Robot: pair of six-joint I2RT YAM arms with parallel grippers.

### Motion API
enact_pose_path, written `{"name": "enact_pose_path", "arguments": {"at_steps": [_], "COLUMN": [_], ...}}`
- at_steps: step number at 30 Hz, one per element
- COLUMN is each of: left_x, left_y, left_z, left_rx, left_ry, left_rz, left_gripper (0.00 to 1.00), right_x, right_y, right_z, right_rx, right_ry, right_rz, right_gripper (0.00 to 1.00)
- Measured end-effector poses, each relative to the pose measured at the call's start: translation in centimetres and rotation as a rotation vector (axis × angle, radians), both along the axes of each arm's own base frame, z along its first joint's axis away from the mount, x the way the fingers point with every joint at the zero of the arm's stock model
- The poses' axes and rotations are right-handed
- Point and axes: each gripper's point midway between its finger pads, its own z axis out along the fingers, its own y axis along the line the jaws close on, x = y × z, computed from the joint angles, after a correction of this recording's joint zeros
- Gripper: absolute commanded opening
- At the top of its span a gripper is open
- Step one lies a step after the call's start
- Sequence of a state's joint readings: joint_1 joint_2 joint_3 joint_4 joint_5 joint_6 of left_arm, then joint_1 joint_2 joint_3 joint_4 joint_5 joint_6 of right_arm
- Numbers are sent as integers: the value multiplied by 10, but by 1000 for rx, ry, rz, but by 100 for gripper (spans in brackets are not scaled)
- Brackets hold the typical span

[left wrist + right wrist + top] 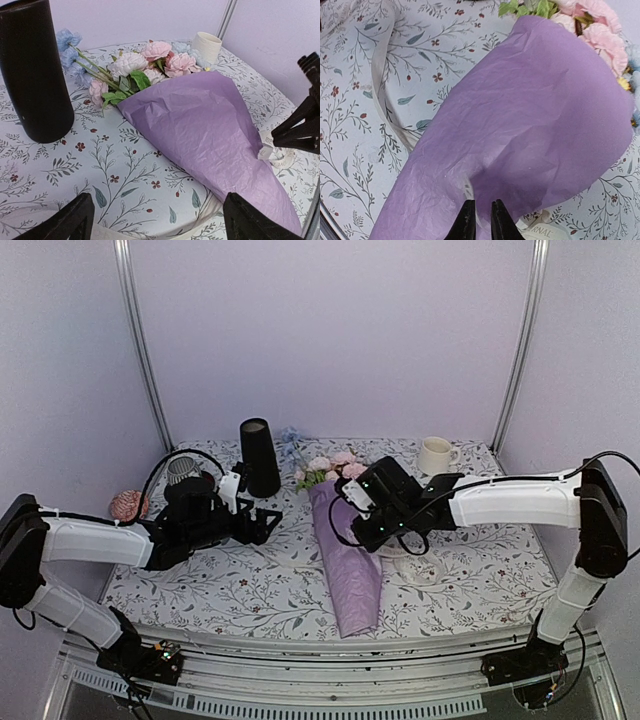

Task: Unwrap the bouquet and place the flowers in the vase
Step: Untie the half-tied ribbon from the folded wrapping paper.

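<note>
The end of the cream ribbon is caught at the fold of the lilac paper, so the robot's right gripper will open and take the ribbon farther out [265, 151], near the edge of the paper.
The bouquet [350, 560] lies on the floral cloth, its lilac paper cone [210, 135] pointing toward the near edge. The flowers [330, 468] stick out at the far end, pink and white blooms [150, 62] with pale blue ones behind. Part of a cream ribbon [380, 75] lies loose on the cloth beside the cone. The black vase [258, 456] stands upright at the back left. My right gripper [480, 220] pinches the cream ribbon over the paper [530, 130], its fingers nearly together. My left gripper [160, 220] hovers wide open left of the cone, holding nothing.
A white mug [435, 455] stands at the back right. A striped grey cup [182, 470] and a pink knobbly object [127, 504] sit at the back left behind my left arm. More ribbon [415, 570] lies under my right arm.
</note>
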State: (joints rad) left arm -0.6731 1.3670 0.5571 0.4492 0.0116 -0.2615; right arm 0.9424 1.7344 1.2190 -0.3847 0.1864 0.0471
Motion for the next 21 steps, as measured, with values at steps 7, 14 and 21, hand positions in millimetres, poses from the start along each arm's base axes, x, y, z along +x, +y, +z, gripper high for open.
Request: {"name": "enact_pose_path", "arguments": {"at_steps": [7, 14, 21], "left_x": [-1, -1, -1], "left_y": [1, 1, 0], "left_z": [5, 4, 4], "left_rx": [-7, -5, -4], "left_ry": [-10, -7, -6], "left_rz": [1, 1, 0], "left_gripper": [92, 92, 92], "right_x": [9, 13, -6], "right_y": [-18, -32, -19], "right_z": [17, 20, 5], "right_rx": [6, 52, 66], "right_ry": [-71, -29, 64], "right_rz": [-73, -63, 62], "right_gripper": [4, 43, 46]}}
